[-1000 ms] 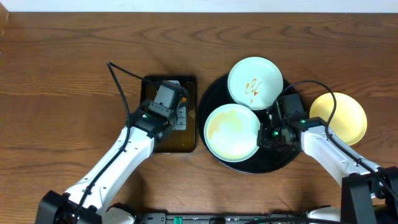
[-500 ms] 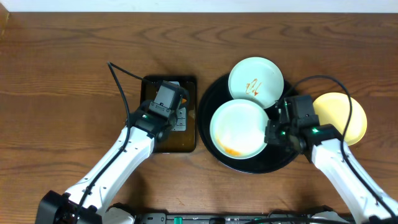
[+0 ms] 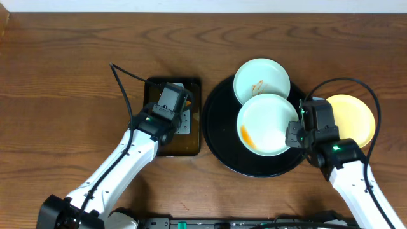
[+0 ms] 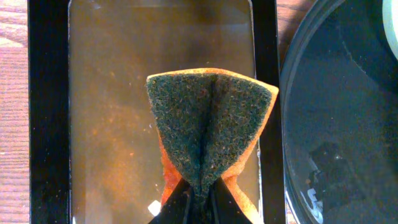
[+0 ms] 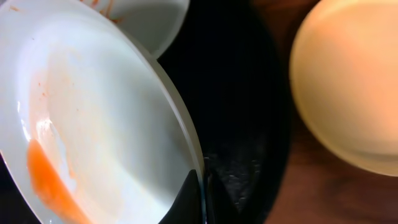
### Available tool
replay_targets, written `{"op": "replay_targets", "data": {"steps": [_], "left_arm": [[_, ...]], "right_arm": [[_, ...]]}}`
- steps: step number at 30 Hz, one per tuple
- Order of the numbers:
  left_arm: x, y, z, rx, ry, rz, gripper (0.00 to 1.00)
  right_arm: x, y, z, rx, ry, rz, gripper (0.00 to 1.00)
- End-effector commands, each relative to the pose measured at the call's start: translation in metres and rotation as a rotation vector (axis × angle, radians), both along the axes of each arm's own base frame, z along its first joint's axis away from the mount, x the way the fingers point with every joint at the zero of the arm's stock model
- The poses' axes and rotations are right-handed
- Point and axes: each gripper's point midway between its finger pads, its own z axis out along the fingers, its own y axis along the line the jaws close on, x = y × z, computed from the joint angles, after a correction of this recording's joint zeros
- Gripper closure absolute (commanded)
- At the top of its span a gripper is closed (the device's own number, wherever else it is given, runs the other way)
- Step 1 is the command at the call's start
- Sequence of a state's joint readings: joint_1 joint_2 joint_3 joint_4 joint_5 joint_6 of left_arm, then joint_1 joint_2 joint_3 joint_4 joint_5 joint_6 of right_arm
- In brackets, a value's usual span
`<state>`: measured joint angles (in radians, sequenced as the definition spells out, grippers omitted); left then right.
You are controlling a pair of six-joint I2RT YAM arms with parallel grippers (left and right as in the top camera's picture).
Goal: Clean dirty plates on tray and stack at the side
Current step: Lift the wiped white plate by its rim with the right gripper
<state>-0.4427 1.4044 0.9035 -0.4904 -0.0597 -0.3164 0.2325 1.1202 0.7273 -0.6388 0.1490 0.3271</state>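
The robot's right gripper should put the mint-green plate down on top of the pale yellow plate (image 3: pixel 348 121) (image 5: pixel 374 81) beside the tray.
My right gripper (image 3: pixel 294 135) (image 5: pixel 202 202) is shut on the rim of a mint-green plate (image 3: pixel 267 124) (image 5: pixel 93 124) and holds it tilted above the black round tray (image 3: pixel 219 127) (image 5: pixel 242 112). Orange sauce pools at that plate's lower left. A second mint-green plate (image 3: pixel 261 79) (image 5: pixel 146 18) with a thin sauce squiggle lies at the tray's far edge. The pale yellow plate (image 3: pixel 351 119) (image 5: pixel 348 81) lies on the wood tabletop (image 3: pixel 70 76) right of the tray. My left gripper (image 3: pixel 166 113) (image 4: pixel 200 199) is shut on a folded orange sponge with a dark green face (image 4: pixel 208 127).
A dark rectangular tray (image 3: pixel 152 145) (image 4: pixel 112 93) holding brownish water sits left of the round tray, under the sponge. Black cables run from both arms across the table.
My right gripper has lifted the front mint-green plate, tilted it and carried it to the right; the sauce has run into a pool. The left arm has not moved.
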Motion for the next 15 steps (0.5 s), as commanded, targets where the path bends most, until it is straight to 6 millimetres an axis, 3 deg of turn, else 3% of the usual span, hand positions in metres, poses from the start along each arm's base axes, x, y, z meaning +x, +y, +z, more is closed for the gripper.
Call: {"op": "replay_targets", "data": {"steps": [1, 5, 15], "left_arm": [[0.000, 0.004, 0.000, 0.017, -0.008, 0.003, 0.92], [0.000, 0.005, -0.009, 0.030, 0.019, 0.003, 0.92], [0.000, 0.005, -0.020, 0.043, 0.048, 0.003, 0.92]], "right_arm": [[0.011, -0.015, 0.029, -0.098, -0.065, -0.017, 0.99], [0.011, -0.028, 0.048, -0.208, -0.078, -0.031, 0.99], [0.009, -0.033, 0.087, -0.463, -0.130, 0.006, 0.99]]}}
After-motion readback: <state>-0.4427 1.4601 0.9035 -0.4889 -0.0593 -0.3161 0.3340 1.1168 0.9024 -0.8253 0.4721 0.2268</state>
